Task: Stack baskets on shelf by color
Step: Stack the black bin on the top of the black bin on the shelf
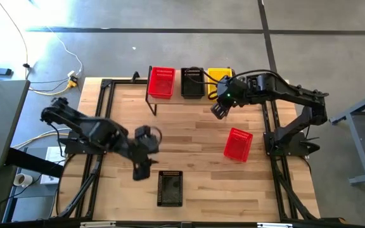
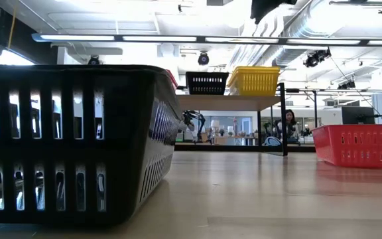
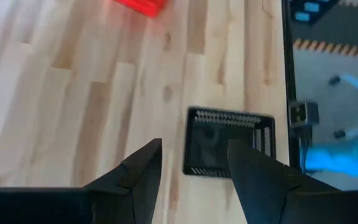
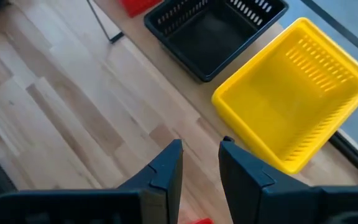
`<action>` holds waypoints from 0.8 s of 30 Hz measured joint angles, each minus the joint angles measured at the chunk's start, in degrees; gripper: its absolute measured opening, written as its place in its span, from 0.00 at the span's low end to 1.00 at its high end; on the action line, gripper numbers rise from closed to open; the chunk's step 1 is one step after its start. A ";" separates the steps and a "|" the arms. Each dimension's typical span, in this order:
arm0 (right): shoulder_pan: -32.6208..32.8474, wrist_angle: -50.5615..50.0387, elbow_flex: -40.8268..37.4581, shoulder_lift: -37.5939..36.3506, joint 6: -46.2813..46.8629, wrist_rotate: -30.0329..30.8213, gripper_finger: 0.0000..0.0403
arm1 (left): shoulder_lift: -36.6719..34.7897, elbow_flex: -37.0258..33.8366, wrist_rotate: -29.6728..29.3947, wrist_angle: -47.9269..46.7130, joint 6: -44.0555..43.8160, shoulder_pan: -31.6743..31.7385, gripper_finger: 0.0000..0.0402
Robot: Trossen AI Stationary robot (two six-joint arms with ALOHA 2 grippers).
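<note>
The front black basket is next for my left gripper, which should go to it and grab the middle of its long side facing my left arm's base.
On the shelf (image 2: pixel 227 101) at the table's far edge stand a red basket (image 1: pixel 161 82), a black basket (image 1: pixel 192 82) and a yellow basket (image 1: pixel 219 77), each on its bottom. A second red basket (image 1: pixel 238 144) stands on the table at the right. A second black basket (image 1: pixel 170 188) stands near the front edge. My left gripper (image 1: pixel 141 168) is open and empty, above the table just left of that black basket (image 3: pixel 229 143). My right gripper (image 1: pixel 219 109) is open and empty, just in front of the yellow basket (image 4: pixel 297 93).
Bare wooden tabletop (image 1: pixel 189 133) lies between the shelf and the front black basket. The shelf's thin black leg (image 1: pixel 152 107) stands at its left end. In the low view the black basket (image 2: pixel 71 139) fills the left foreground. A person (image 2: pixel 287 123) is far behind the table.
</note>
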 joint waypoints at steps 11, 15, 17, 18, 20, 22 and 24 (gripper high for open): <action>3.99 0.02 0.00 0.02 2.62 0.02 0.23 | 11.99 0.02 -0.45 5.27 -1.10 -8.77 0.43; 4.58 0.02 0.00 0.02 2.79 0.02 0.23 | 15.91 0.02 0.08 8.44 -1.34 -10.36 0.43; 4.83 0.02 0.00 0.02 2.79 0.02 0.23 | 17.58 0.02 0.63 10.09 -1.87 -10.92 0.43; 4.91 0.02 0.00 0.02 2.79 0.02 0.23 | 18.34 0.02 1.06 10.39 -2.10 -11.22 0.43; 4.94 0.02 0.00 0.02 2.81 0.02 0.23 | 19.56 0.02 1.52 11.17 -2.34 -11.76 0.43; 4.94 0.00 0.00 0.04 2.83 -0.28 0.23 | 20.60 0.02 1.44 11.69 -2.37 -12.19 0.43; 4.94 0.00 0.00 0.04 2.89 -0.78 0.23 | 21.75 0.02 1.40 11.47 -3.31 -12.54 0.43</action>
